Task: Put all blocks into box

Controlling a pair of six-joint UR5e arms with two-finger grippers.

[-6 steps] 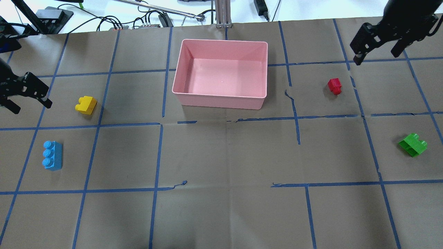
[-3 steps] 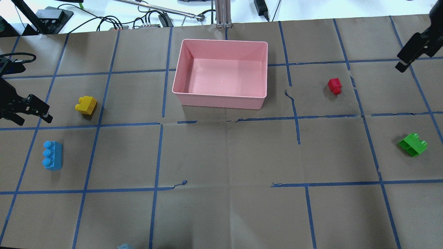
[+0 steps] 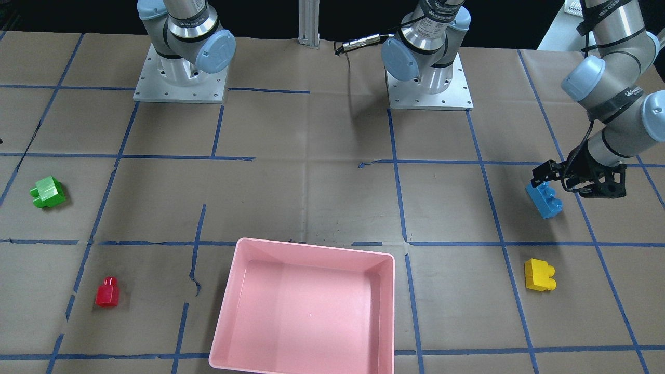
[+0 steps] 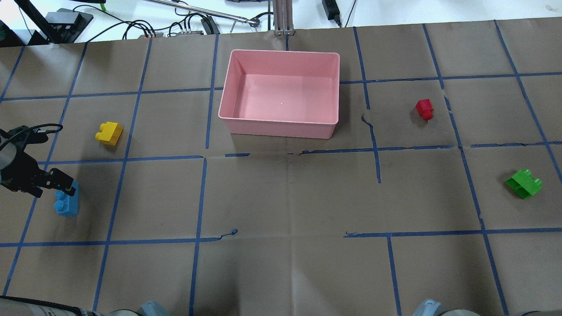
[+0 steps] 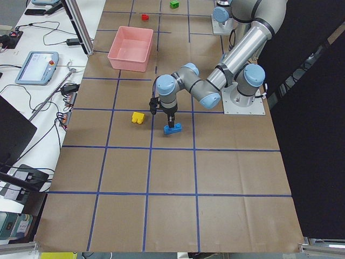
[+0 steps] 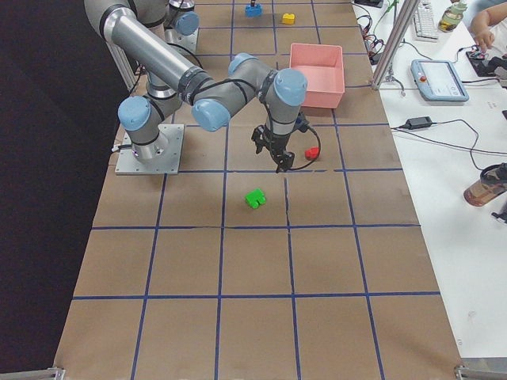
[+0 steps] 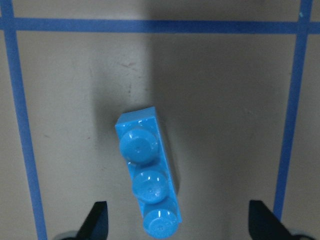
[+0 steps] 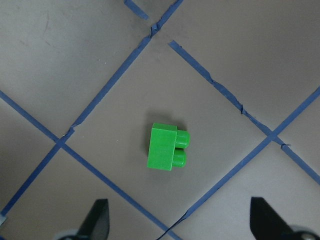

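The fingers of my right gripper will close across the studs and flat bottom [image 3: 45, 192] [image 8: 169, 148] of the green brick, one finger against each.
The pink box [image 4: 281, 53] stands empty at the far middle of the table. The blue brick [image 4: 66, 205] lies at the near left. My left gripper [image 4: 52, 191] hangs open just above it, and in the left wrist view the brick [image 7: 147, 175] lies between the fingertips [image 7: 97, 222]. The yellow brick [image 4: 109, 133] lies beyond it. The red brick [image 4: 424, 108] lies right of the box. The green brick [image 8: 167, 146] lies at the right, below my open right gripper [image 8: 181, 225], which is high above it [image 6: 276, 154] and outside the overhead view.
Blue tape lines grid the brown paper table. The two arm bases [image 3: 179, 72] [image 3: 428, 78] stand at the robot's edge. Cables [image 4: 184, 24] and a teach pendant [image 5: 35, 65] lie beyond the far edge.
My left gripper has moved toward the robot and down, from beside the yellow brick to over the blue brick. My right gripper has moved out of the overhead view at the right.
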